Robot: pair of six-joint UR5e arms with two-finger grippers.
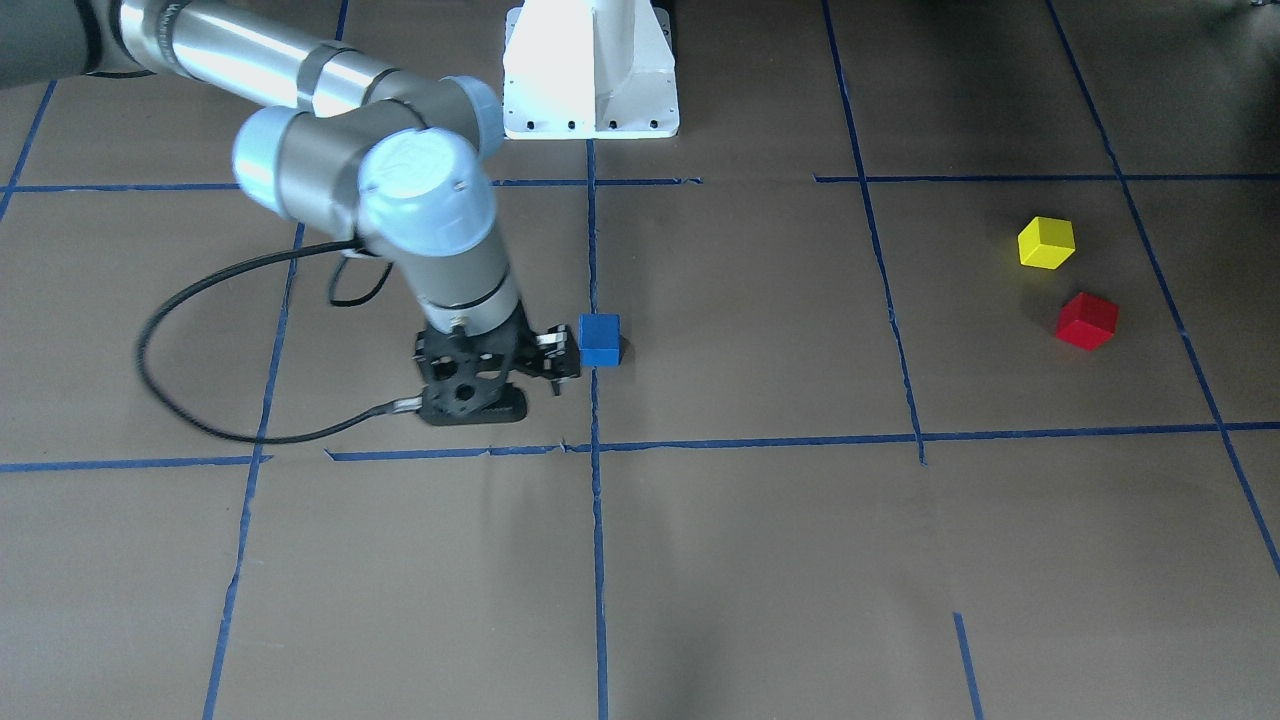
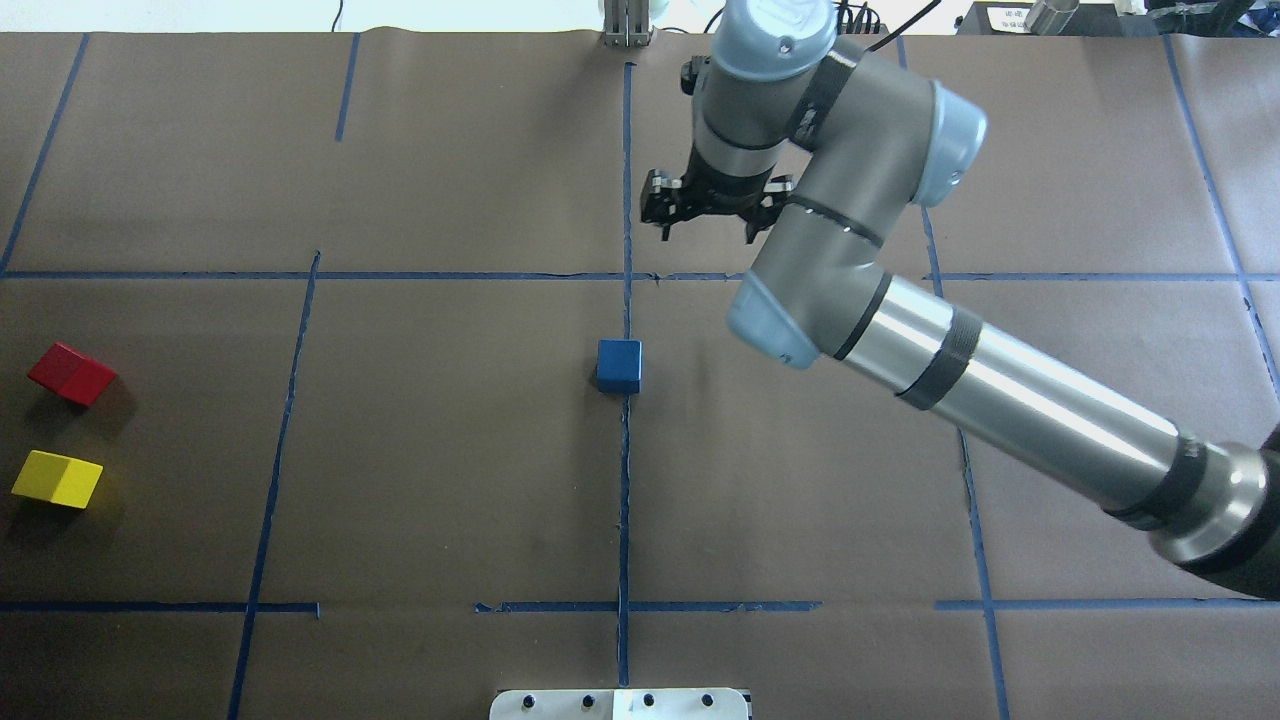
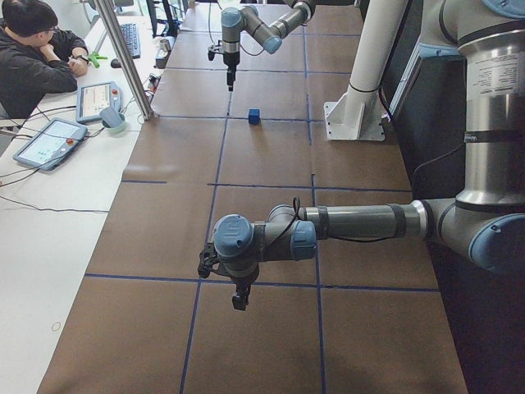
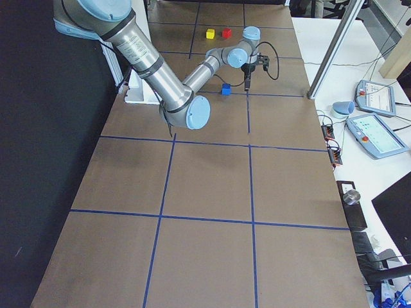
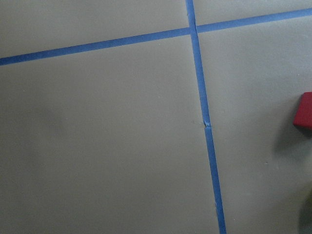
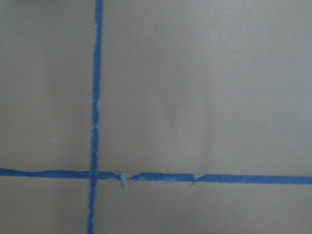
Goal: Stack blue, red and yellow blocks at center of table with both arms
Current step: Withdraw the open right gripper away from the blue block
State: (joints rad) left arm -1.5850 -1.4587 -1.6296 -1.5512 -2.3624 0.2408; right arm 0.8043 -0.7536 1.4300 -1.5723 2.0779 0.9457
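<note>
I will move my left gripper next to the red block beside the yellow block and close it on the red block's opposite sides (image 1: 1087, 318) (image 5: 304, 111).
The blue block (image 2: 619, 365) sits alone on the centre tape line, and it also shows in the front view (image 1: 599, 340). The red block (image 2: 70, 373) and the yellow block (image 2: 57, 479) lie close together at the table's far left end; the front view shows both, red (image 1: 1087, 320) and yellow (image 1: 1046, 243). My right gripper (image 2: 705, 232) is open and empty, raised above the table just beyond the blue block, apart from it. My left gripper (image 3: 240, 300) shows only in the exterior left view, so I cannot tell its state. The red block's edge (image 5: 304, 111) shows in the left wrist view.
Brown paper with blue tape grid lines (image 2: 625, 480) covers the table. The robot's white base (image 1: 590, 70) stands at the near middle edge. An operator (image 3: 33, 57) sits at a side desk with tablets, beyond the table's far edge.
</note>
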